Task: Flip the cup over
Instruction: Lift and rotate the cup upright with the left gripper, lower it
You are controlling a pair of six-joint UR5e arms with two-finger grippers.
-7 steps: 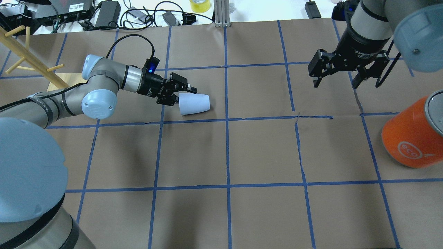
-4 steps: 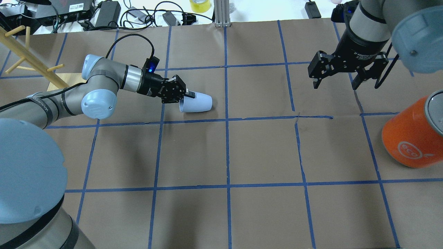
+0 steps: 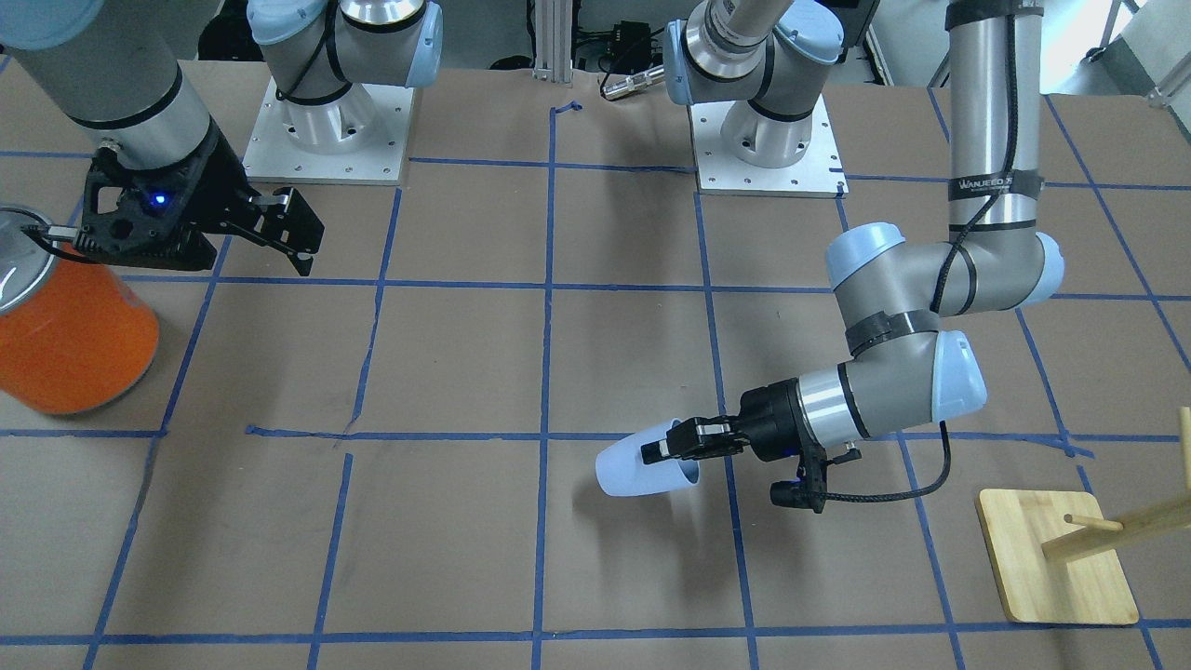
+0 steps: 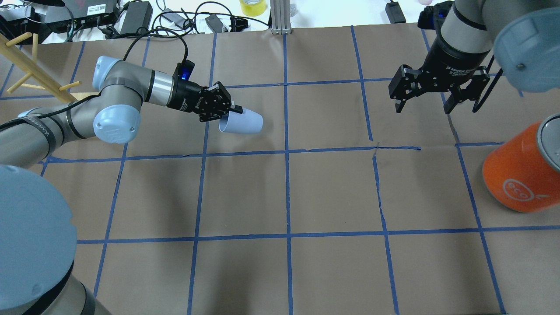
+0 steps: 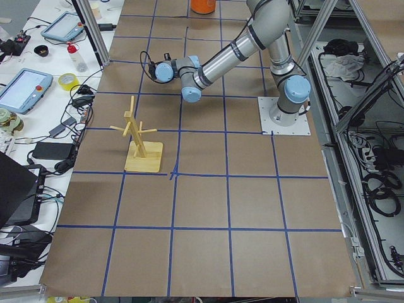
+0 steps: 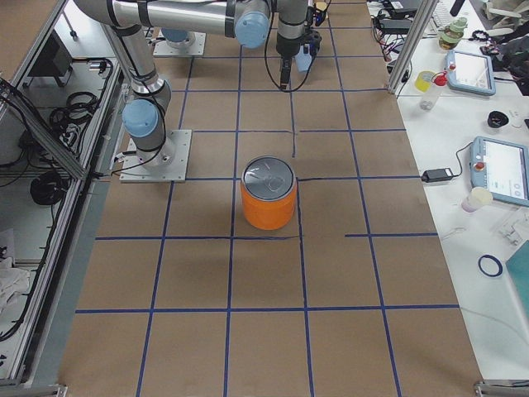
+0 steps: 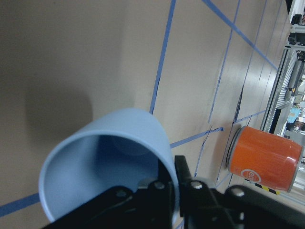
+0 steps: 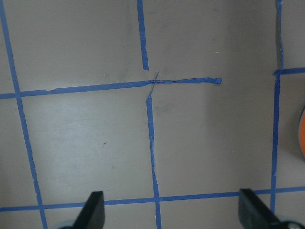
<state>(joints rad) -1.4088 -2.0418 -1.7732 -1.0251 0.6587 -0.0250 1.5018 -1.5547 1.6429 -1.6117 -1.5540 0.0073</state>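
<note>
Next, I let go of the pale blue cup, now hanging above the brown paper, with my left gripper inside the taped square [image 3: 833, 542] next to the wooden peg rack.
The pale blue cup [image 4: 244, 123] hangs on its side above the brown paper, its open mouth toward the left arm. My left gripper [image 4: 233, 111] is shut on the cup's rim, one finger inside and one outside. The front view shows the cup [image 3: 635, 471] held clear of the table with its shadow below. The left wrist view looks into the cup's open mouth [image 7: 107, 164], its rim pinched at the gripper [image 7: 174, 188]. My right gripper [image 4: 423, 104] hangs open and empty above the far right of the table; its fingertips [image 8: 93, 212] frame bare paper.
A large orange can [image 4: 520, 175] with a silver top stands at the right edge, just below the right gripper. A wooden peg rack [image 4: 37, 72] on a square base stands at the far left behind the left arm. Cables and boxes lie beyond the table's far edge.
My left gripper closed on the cup's rim, lifted it off the paper and drew it slightly back. The cup turned so its mouth shows more. The right gripper barely moved.
</note>
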